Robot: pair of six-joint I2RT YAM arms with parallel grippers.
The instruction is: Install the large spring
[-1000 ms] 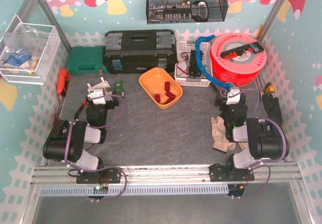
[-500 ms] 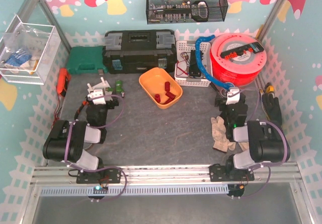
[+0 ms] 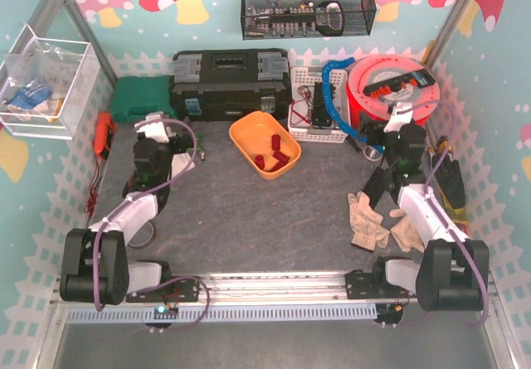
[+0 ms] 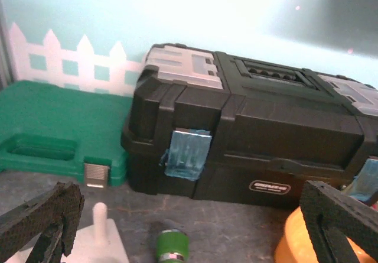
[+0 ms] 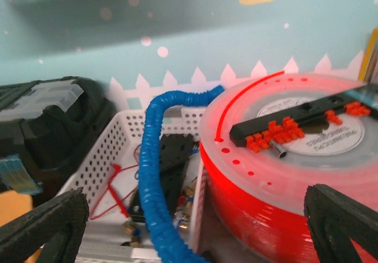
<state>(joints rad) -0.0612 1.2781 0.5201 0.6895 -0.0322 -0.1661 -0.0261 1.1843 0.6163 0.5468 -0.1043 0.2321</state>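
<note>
The robot's left gripper should next move to the green tap beside the white post fixture and grip the tap by its round green knob (image 3: 201,147) (image 4: 172,244).
Red springs (image 3: 275,154) lie in an orange bowl (image 3: 251,130) at the middle back of the table. My left gripper (image 3: 168,133) is open and empty, left of the bowl and facing the black toolbox (image 4: 248,133). In the left wrist view a white post fixture (image 4: 99,239) and a green cylinder (image 4: 171,244) sit just below its wide-apart fingers (image 4: 44,216), with the bowl's edge (image 4: 292,245) at the right. My right gripper (image 3: 388,133) is open and empty, raised in front of the red spool (image 5: 295,174). No spring shows in either wrist view.
A green case (image 3: 139,99) and the black toolbox (image 3: 231,83) line the back. A white basket (image 3: 314,112) with a blue hose (image 5: 155,174) stands beside the red spool (image 3: 390,95). Work gloves (image 3: 369,220) lie front right. An orange tool (image 3: 103,133) lies at the left edge.
Both arms have unfolded and reached toward the back. The left gripper moved up toward the toolbox, over the white fixture. The right gripper rose toward the red spool, uncovering the gloves.
</note>
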